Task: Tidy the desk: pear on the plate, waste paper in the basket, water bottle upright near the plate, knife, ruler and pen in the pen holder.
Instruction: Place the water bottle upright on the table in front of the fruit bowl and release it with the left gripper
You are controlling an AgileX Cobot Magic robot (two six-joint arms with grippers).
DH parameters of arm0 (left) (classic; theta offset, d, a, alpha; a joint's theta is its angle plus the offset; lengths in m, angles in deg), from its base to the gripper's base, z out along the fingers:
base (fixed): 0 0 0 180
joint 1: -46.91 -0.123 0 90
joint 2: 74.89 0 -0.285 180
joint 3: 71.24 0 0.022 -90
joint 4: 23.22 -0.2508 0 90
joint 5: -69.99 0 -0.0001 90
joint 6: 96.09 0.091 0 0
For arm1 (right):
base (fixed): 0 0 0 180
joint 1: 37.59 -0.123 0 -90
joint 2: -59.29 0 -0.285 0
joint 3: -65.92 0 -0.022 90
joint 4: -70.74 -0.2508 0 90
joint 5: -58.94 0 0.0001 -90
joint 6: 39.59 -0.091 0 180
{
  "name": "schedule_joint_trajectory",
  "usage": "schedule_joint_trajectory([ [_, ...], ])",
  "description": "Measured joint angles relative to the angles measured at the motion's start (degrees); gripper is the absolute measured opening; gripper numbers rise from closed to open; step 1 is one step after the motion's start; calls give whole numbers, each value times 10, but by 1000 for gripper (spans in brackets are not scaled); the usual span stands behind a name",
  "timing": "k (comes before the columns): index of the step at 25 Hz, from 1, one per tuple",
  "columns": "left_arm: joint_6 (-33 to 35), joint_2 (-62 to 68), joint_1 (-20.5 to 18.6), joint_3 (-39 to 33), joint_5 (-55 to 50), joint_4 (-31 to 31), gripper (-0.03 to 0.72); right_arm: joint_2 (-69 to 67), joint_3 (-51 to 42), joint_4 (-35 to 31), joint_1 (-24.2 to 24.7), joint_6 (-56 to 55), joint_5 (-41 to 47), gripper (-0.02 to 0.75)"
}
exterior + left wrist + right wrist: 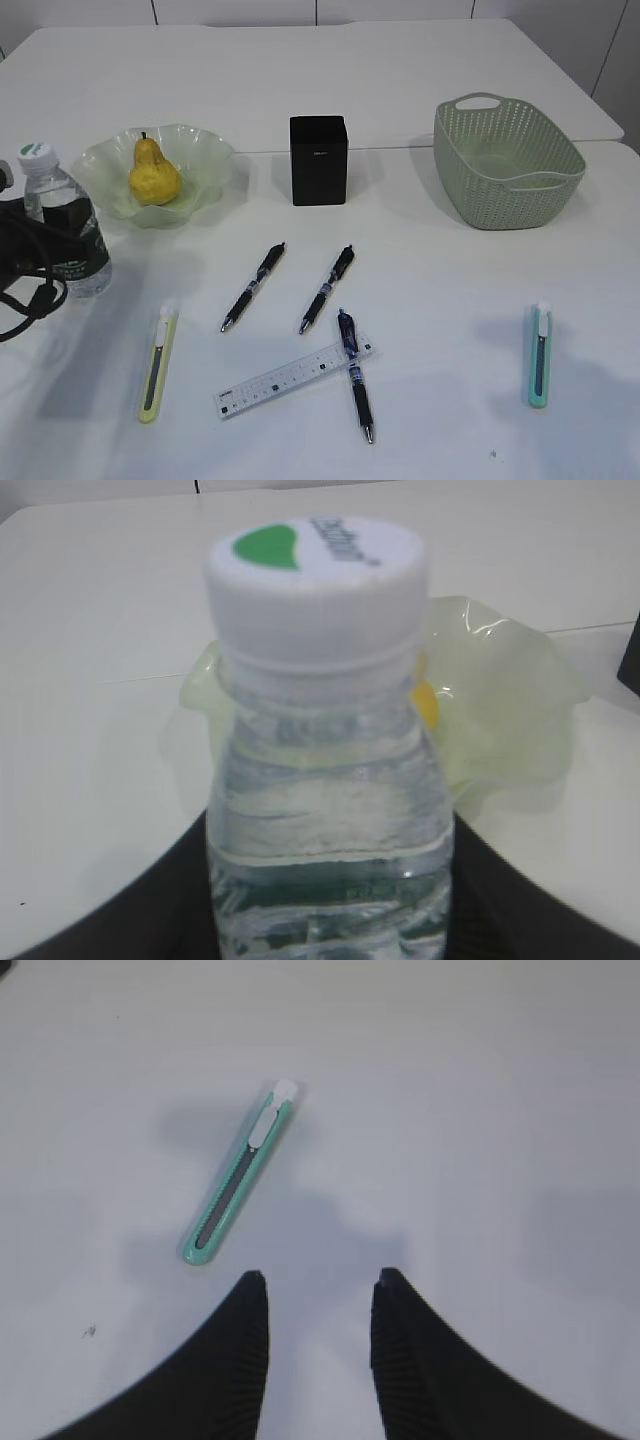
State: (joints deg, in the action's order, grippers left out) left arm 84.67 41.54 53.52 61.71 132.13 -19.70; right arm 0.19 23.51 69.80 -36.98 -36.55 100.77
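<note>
Next, I let go of the water bottle with my left gripper, upright on the desk (84,271) next to the plate's rim, away from the pen holder.
The water bottle (60,215) (320,810) stands upright at the desk's left edge, just left of the plate (205,160) (500,710). My left gripper (62,235) (330,920) is shut on its body. The pear (153,175) lies on the plate. The black pen holder (318,160) stands mid-desk, and the basket (500,190) is at the right. The ruler (280,380) lies in front, under one pen (355,375). My right gripper (318,1280) hovers open over bare desk, beside a teal knife (240,1173) (539,355). No waste paper shows.
Two more pens (253,286) (327,289) lie slantwise in front of the pen holder. A yellow-green knife (158,362) lies at the front left. Cables of the left arm (25,290) hang by the bottle. The right arm is outside the exterior view.
</note>
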Motion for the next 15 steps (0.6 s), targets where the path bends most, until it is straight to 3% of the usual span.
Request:
schedule_joint_trajectory([
  [15, 1, 44, 0, 47, 18, 0, 347, 0, 0, 0, 0, 2, -1, 293],
])
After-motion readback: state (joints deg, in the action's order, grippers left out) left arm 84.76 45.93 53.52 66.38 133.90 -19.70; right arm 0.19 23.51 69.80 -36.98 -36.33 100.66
